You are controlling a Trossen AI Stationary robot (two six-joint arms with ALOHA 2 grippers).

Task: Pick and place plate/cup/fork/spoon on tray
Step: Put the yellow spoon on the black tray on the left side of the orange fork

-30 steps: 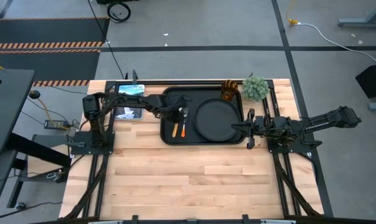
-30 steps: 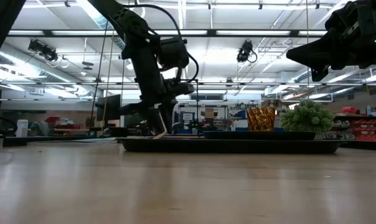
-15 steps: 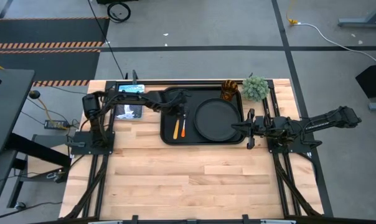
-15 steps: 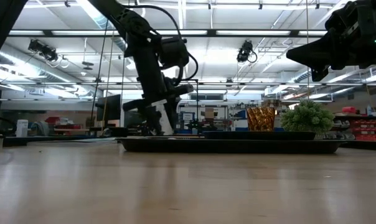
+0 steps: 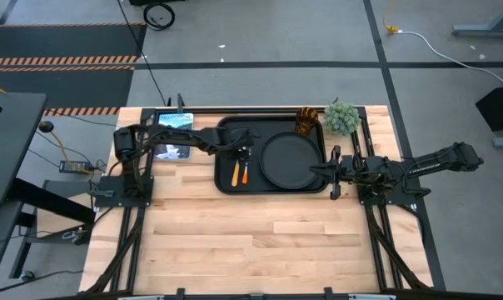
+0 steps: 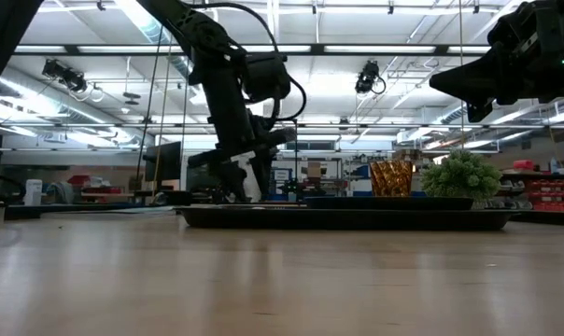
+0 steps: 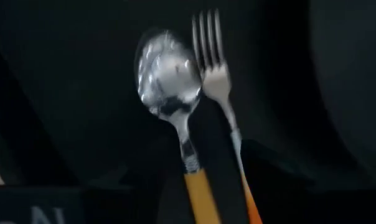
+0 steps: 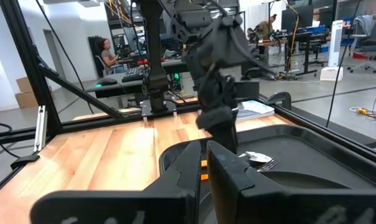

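I can see the spoon's head lying against the fork, so I need to take the spoon's handle (image 7: 200,193) with my left gripper, lift it clear and set it down farther apart.
The black tray (image 5: 272,188) lies at the table's far middle. On it rest the round black plate (image 5: 291,160) at the right, the amber cup (image 5: 307,122) in its far right corner, and at the left the spoon (image 7: 167,71) and the fork (image 7: 211,56), flat and side by side. Their orange handles (image 5: 239,172) point to the near edge, and the fork is the one nearer the plate. My left gripper (image 5: 244,152) hangs open just above the two handles, touching nothing. My right gripper (image 5: 329,171) waits shut over the tray's right rim.
A fuzzy green plant (image 5: 341,117) stands just off the tray's far right corner. A small book (image 5: 173,150) lies left of the tray beside the left arm. Bare wood (image 5: 260,242) fills the table's near half.
My left gripper has opened low over the tray's left part and let go of a utensil whose pale end showed tilted at its fingertips. That utensil now lies flat beside the other. The gripper has drawn up a little.
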